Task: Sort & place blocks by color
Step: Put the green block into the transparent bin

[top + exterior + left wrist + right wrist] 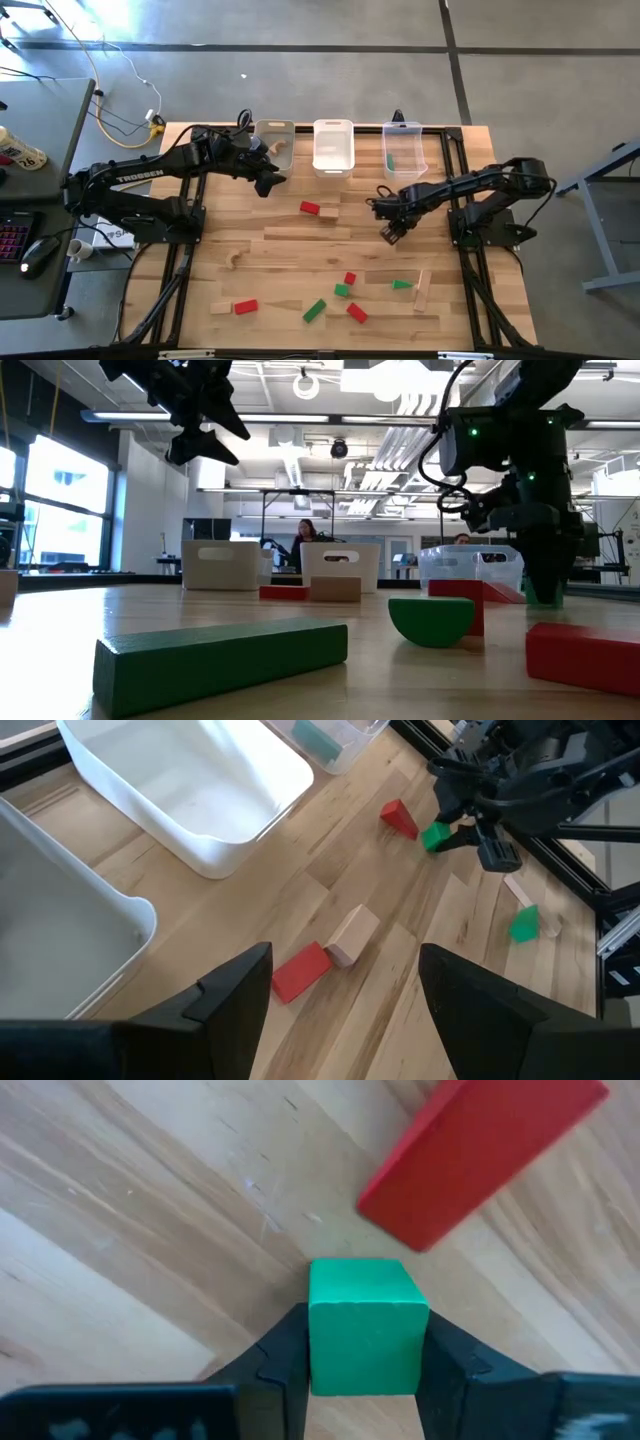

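My right gripper is holding the green cube and will let go of it in the clear bin (402, 162), beside the green block.
My right gripper (389, 234) is down near the middle of the table and shut on a small green cube (365, 1315). A red block (480, 1155) lies flat on the wood just beyond that cube. My left gripper (266, 181) hangs open, high over the table in front of the left bin (272, 143), holding nothing. Below it a red brick (299, 971) and a plain wood block (350, 936) lie end to end. More red, green and wood blocks lie scattered toward the near edge, among them a green bar (314, 311) and a green wedge (402, 284). My right gripper pinches the green cube by two opposite side faces (320, 1330), one finger (285, 1355) on each. The fingers come from above, pointing nearly straight down. The cube sits square between them, at or just above the table top; which of the two, I cannot tell.
Three bins stand in a row along the far edge. The left one holds a wood piece (283, 152), the middle one (333, 147) shows only white, and the right one holds a green block (390, 160). A desk with a keyboard and mouse stands left of the table.
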{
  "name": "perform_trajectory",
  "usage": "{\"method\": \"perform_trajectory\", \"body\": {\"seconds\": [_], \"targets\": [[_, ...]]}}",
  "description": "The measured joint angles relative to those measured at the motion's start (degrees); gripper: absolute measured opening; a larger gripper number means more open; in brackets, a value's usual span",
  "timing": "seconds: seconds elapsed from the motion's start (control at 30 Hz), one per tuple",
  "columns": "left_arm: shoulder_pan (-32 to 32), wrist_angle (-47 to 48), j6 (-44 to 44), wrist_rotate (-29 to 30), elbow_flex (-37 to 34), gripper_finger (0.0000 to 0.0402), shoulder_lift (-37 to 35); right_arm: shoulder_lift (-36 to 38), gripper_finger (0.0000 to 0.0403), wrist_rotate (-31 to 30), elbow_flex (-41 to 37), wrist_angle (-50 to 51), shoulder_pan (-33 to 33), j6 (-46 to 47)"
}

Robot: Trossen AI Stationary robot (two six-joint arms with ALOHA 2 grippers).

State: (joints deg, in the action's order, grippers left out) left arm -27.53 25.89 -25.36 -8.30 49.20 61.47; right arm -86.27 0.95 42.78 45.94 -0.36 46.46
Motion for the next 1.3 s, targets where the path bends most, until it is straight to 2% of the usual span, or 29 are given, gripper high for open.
{"method": "perform_trajectory", "body": {"seconds": [0.13,0.33,0.5,0.9,1.3], "targets": [[0.38,0.02,0.02,0.15,0.01,0.0239,0.00,2.62,0.0108,-0.54,2.27,1.29,0.00,-0.36],[2.34,0.23,0.02,2.10,-0.01,0.0239,0.00,8.69,0.0108,-5.38,4.38,2.88,-2.11,-0.40],[4.62,3.11,-0.01,7.61,-0.01,0.0239,0.00,13.46,0.0108,-8.37,4.38,3.51,-6.70,-0.51],[10.96,9.29,-0.41,11.65,-0.01,0.0239,0.00,22.61,0.0108,-12.21,4.38,-0.75,-21.81,-7.24],[18.17,19.14,-8.00,14.78,-0.01,0.0239,0.00,19.77,0.0108,-17.04,4.40,-10.75,-36.21,-17.19]]}}
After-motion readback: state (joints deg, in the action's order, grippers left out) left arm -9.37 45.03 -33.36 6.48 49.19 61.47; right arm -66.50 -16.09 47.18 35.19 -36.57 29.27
